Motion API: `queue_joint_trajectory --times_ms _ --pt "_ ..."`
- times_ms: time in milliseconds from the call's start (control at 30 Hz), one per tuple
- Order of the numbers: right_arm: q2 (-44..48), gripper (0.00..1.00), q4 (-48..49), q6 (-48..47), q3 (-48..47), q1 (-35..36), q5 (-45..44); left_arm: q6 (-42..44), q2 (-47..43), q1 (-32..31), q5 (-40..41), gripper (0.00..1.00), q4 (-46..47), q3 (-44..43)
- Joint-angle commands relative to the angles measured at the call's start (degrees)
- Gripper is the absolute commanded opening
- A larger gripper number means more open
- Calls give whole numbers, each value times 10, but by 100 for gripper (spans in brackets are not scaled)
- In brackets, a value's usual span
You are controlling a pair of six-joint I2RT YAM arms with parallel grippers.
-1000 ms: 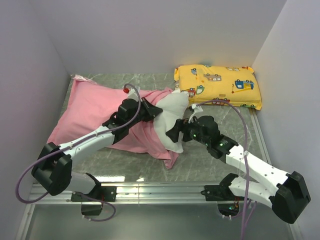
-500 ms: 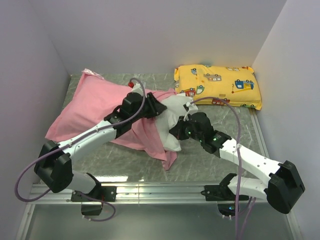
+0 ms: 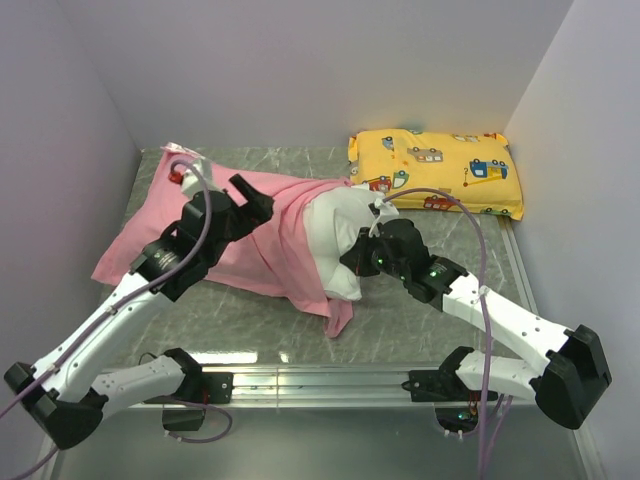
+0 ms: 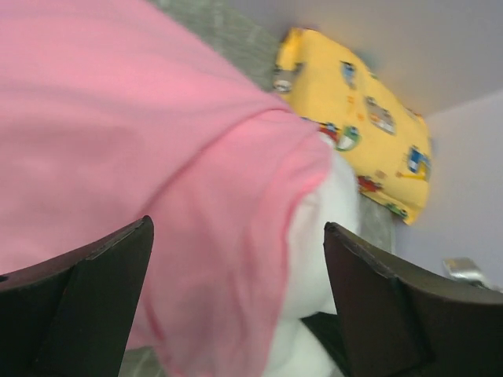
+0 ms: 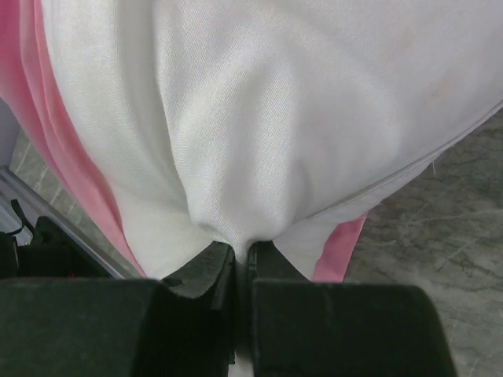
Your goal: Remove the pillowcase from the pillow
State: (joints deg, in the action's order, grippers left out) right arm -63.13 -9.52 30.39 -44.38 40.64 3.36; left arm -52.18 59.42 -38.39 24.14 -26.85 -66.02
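Observation:
The fingers of my left gripper will close on the near side of the pink pillowcase (image 3: 219,262), about halfway between its open end and its closed end.
The pink pillowcase (image 3: 210,225) lies crumpled on the left half of the table, still covering most of the pillow. The pillow's white end (image 3: 345,235) sticks out of the case's open mouth at the centre. My right gripper (image 3: 354,262) is shut on a pinch of the white pillow (image 5: 259,126), with its jaws pressed together (image 5: 242,250). My left gripper (image 3: 256,200) hovers over the pink fabric with nothing in it. Its fingers (image 4: 86,290) stand wide apart in the left wrist view, the pillowcase (image 4: 157,141) and the white pillow (image 4: 330,228) beyond them.
A yellow vehicle-print pillow (image 3: 435,170) lies at the back right against the wall. Grey walls close in the marble table (image 3: 420,320) on the left, back and right. A metal rail (image 3: 320,378) runs along the near edge.
My right gripper shut on the pillow's white end. My left gripper opened, let go of the pink fabric at the case's mouth and drew back to the left.

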Motion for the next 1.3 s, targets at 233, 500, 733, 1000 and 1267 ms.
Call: queue_joint_trajectory --times_ms 233,500,733,1000,1267 --pt "17 0 -9 -9 -44 4 -9 -96 -105 109 21 93 -116 120" --pt "20 0 -15 -13 -47 5 -5 -101 -109 168 -26 89 -89 170" --pt "23 0 -17 -17 -50 5 -6 -119 -107 207 -53 85 -47 210" --pt "20 0 -18 -14 -55 4 -7 -108 -76 234 -64 55 13 230" --pt "30 0 -63 -29 -112 2 -33 -72 -51 312 -64 0 50 202"
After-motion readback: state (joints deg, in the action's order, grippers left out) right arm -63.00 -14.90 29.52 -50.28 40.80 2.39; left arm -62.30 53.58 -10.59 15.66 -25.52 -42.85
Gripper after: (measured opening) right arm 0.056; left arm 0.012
